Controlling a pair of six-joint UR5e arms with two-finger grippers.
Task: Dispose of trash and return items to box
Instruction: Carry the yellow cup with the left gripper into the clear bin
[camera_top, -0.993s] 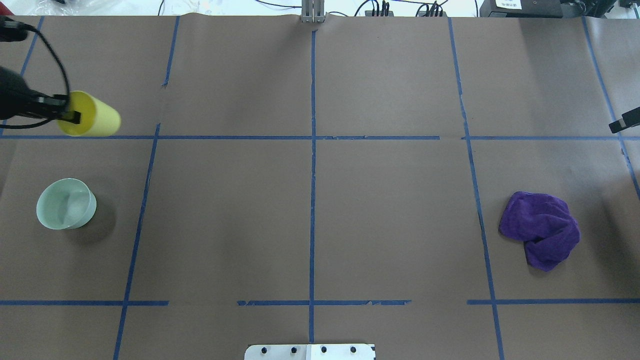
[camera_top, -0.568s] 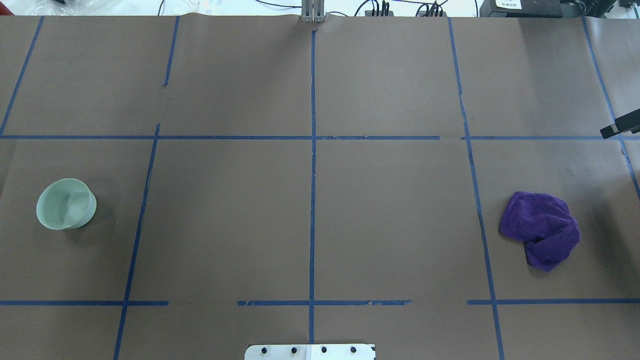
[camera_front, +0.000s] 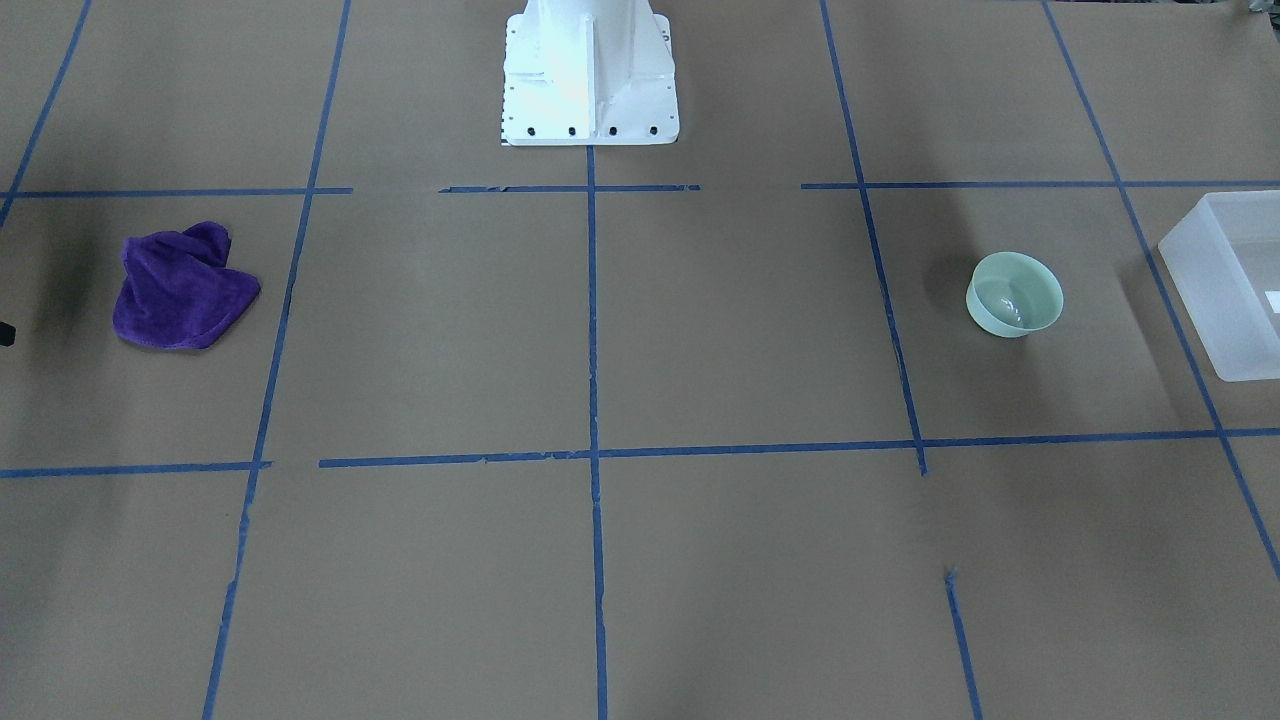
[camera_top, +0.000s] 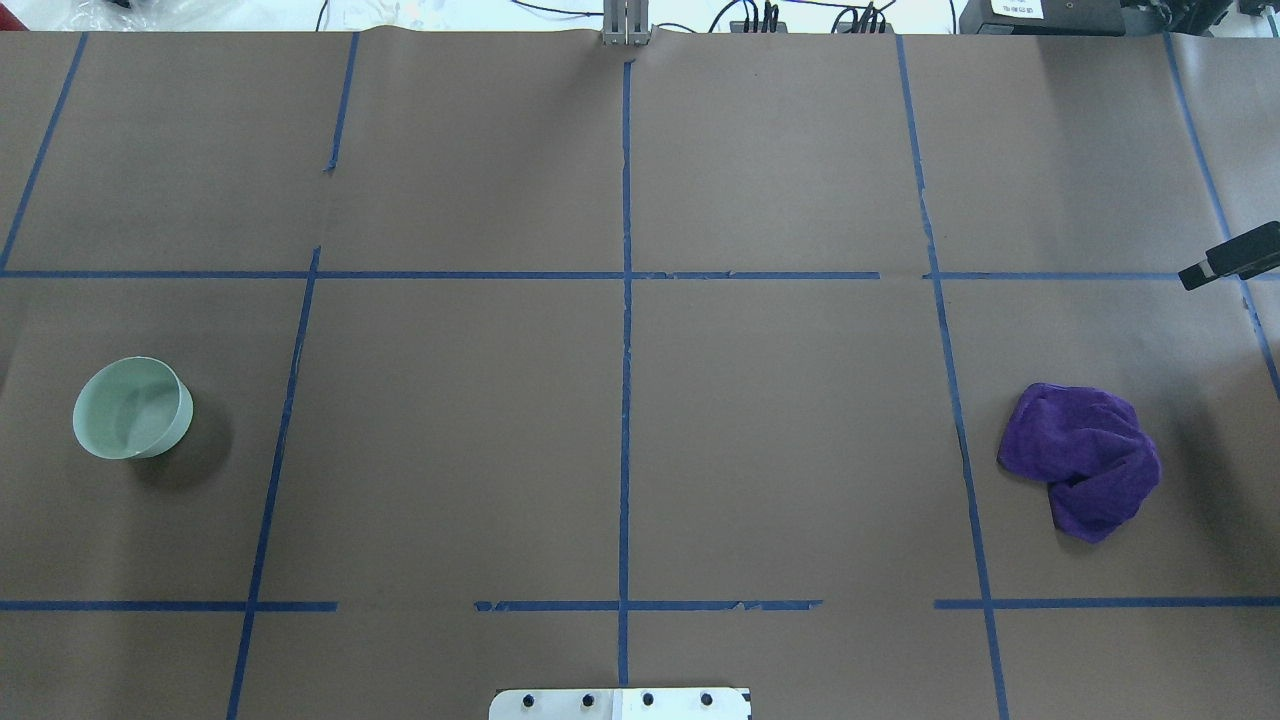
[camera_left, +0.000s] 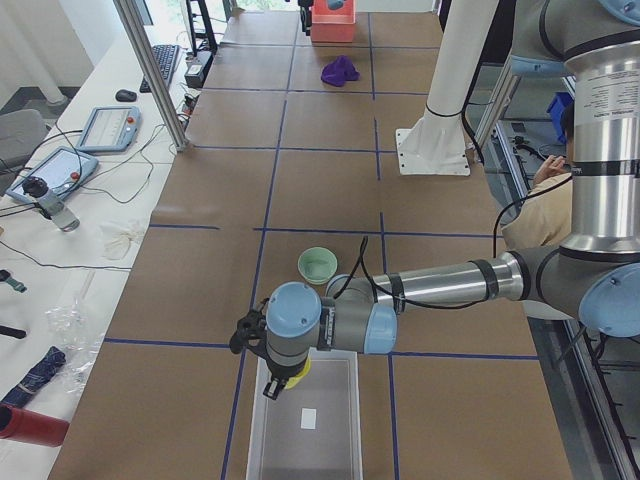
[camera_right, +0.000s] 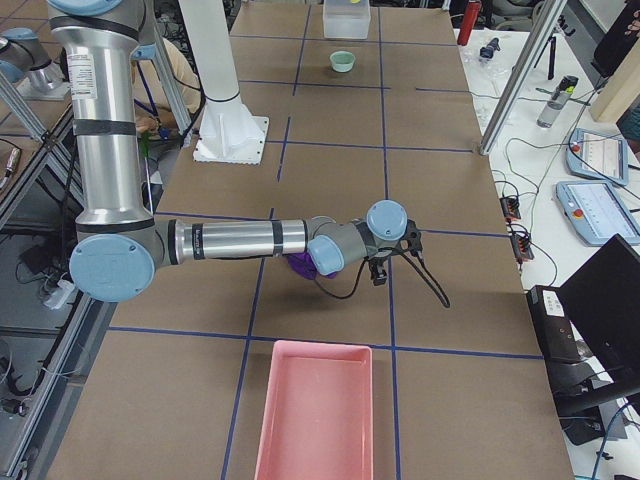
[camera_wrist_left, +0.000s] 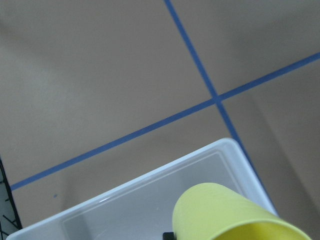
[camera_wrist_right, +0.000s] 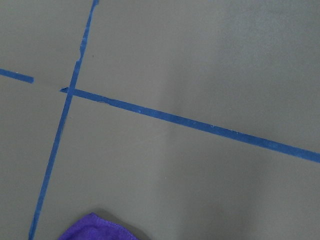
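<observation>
The yellow cup, now hanging just above the box's near end, will be released by my left gripper in the frosted white box (camera_front: 1258, 256), near the box's side closest to the green bowl.
The yellow cup (camera_wrist_left: 235, 215) hangs in my left gripper (camera_left: 282, 383), which is shut on it just above the near end of the frosted white box (camera_left: 305, 420). The left wrist view shows the box's corner (camera_wrist_left: 150, 200) under the cup. The box also shows at the right edge of the front view (camera_front: 1225, 290). My right gripper (camera_right: 377, 275) hovers well above the table next to the purple cloth (camera_top: 1085, 460). Only a dark tip of it (camera_top: 1228, 257) shows overhead, and I cannot tell whether it is open or shut.
A pale green bowl (camera_top: 132, 407) stands on the table on my left, near the box (camera_front: 1013, 293). A pink tray (camera_right: 315, 415) lies at the table's right end. The white robot base (camera_front: 588, 75) stands at the middle. Blue tape lines cross the brown paper.
My left gripper has carried the yellow cup off the left edge of the overhead view. The dark tip of my right gripper has crept further in from the right edge.
</observation>
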